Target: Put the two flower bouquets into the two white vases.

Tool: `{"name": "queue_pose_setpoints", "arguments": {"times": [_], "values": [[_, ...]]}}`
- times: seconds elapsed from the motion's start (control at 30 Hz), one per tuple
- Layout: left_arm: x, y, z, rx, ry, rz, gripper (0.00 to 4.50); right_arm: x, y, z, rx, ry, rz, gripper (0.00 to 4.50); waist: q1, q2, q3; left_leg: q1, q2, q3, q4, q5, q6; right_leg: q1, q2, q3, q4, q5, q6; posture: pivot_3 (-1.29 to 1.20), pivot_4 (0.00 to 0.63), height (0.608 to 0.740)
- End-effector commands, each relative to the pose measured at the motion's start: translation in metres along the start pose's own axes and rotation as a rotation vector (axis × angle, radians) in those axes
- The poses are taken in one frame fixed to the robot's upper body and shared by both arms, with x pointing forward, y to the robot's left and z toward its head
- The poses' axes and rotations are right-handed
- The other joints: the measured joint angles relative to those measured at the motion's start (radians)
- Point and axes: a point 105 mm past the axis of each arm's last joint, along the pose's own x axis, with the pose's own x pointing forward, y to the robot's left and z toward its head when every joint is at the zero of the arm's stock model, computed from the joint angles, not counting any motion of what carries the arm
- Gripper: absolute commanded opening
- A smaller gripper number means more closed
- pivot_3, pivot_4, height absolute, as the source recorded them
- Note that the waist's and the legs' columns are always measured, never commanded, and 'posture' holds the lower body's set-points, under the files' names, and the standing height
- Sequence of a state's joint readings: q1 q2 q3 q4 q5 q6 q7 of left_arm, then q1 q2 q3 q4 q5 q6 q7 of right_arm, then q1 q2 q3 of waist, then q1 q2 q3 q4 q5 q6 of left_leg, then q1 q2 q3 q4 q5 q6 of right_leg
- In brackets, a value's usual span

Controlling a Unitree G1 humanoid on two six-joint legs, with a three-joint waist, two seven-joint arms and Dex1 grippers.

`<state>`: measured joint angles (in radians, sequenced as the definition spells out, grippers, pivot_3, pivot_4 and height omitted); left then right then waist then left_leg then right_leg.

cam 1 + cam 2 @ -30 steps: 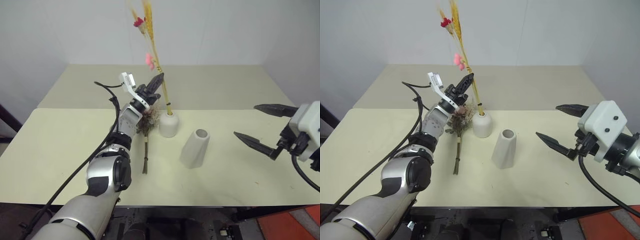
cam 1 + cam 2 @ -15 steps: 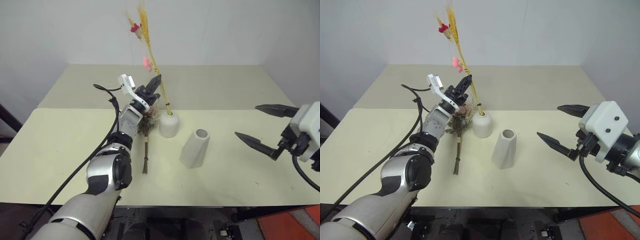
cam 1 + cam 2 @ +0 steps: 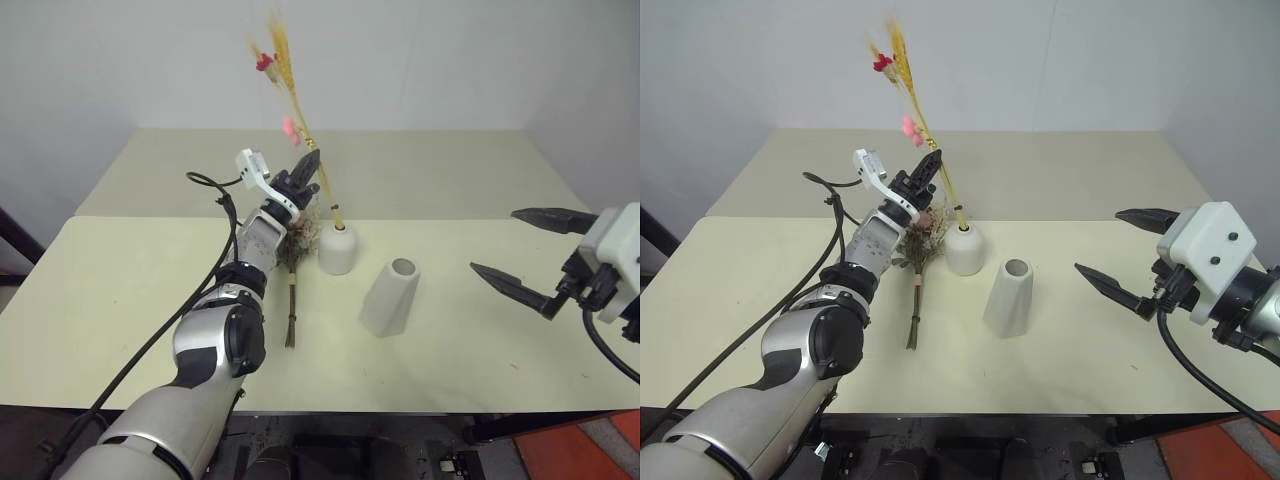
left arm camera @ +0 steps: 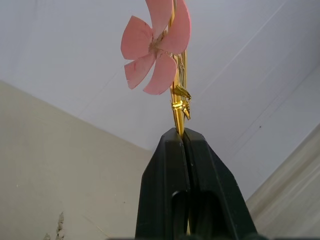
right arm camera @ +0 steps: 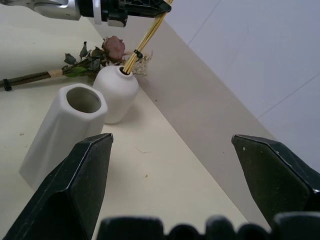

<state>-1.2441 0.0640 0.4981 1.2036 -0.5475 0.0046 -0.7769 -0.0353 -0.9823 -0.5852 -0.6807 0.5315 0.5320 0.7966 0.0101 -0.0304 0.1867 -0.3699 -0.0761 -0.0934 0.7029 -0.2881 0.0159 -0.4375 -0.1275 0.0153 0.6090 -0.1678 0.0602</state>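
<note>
Next, my left gripper should set upright and release the slim yellow bouquet, letting it drop deeper into the opening of the short white vase (image 3: pixel 339 228).
The slim yellow wheat-like bouquet (image 3: pixel 296 105) with red and pink blossoms stands tilted, its stems in the mouth of the short white vase (image 3: pixel 337 249). My left gripper (image 3: pixel 312 162) is shut on those stems above the vase; in the left wrist view its fingers (image 4: pixel 186 165) pinch the golden stalks below a pink blossom (image 4: pixel 156 50). The bushier dried bouquet (image 3: pixel 293 262) lies flat on the table left of the short vase. The taller tapered white vase (image 3: pixel 391 297) stands to the right, with nothing in it. My right gripper (image 3: pixel 525 250) hovers open at the right, holding nothing.
Two cream tables (image 3: pixel 120 290) meet at a seam behind the vases. A pale wall rises behind the far table (image 3: pixel 440 165). A black cable (image 3: pixel 205 180) loops off my left wrist.
The yellow bouquet's top has leaned slightly further left as my left gripper turned a little; its stems stay in the short vase. The right arm has not moved.
</note>
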Motion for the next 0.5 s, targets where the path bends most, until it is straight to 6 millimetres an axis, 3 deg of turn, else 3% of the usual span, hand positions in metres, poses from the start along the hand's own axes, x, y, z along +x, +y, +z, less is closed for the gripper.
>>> {"name": "queue_pose_setpoints", "arguments": {"times": [0.03, 0.3, 0.5], "values": [[0.012, -0.022, 0.006, 0.063, 0.002, -0.110, 0.01, -0.003, -0.003, 0.011, -0.048, -0.028, -0.030, 4.50, 0.000, 0.000, 0.000, 0.000, 0.000, 0.000, 0.000, 0.000, 0.000, 0.000, 0.000, 0.000, 0.000, 0.000, 0.000, 0.00, 0.150, 0.740], [0.012, -0.030, 0.006, 0.109, 0.010, -0.166, 0.01, -0.002, -0.003, 0.011, -0.044, -0.032, -0.031, 4.50, -0.001, 0.000, 0.000, 0.000, 0.000, 0.000, 0.000, 0.000, 0.000, 0.000, 0.000, 0.000, 0.000, 0.000, 0.000, 0.00, 0.150, 0.740], [0.009, -0.039, -0.001, 0.261, 0.068, -0.247, 0.01, -0.001, -0.003, 0.010, -0.039, -0.038, -0.029, 4.50, 0.000, 0.000, 0.000, 0.000, 0.000, 0.000, 0.000, 0.000, 0.000, 0.000, 0.000, 0.000, 0.000, 0.000, 0.000, 0.00, 0.150, 0.740]]}}
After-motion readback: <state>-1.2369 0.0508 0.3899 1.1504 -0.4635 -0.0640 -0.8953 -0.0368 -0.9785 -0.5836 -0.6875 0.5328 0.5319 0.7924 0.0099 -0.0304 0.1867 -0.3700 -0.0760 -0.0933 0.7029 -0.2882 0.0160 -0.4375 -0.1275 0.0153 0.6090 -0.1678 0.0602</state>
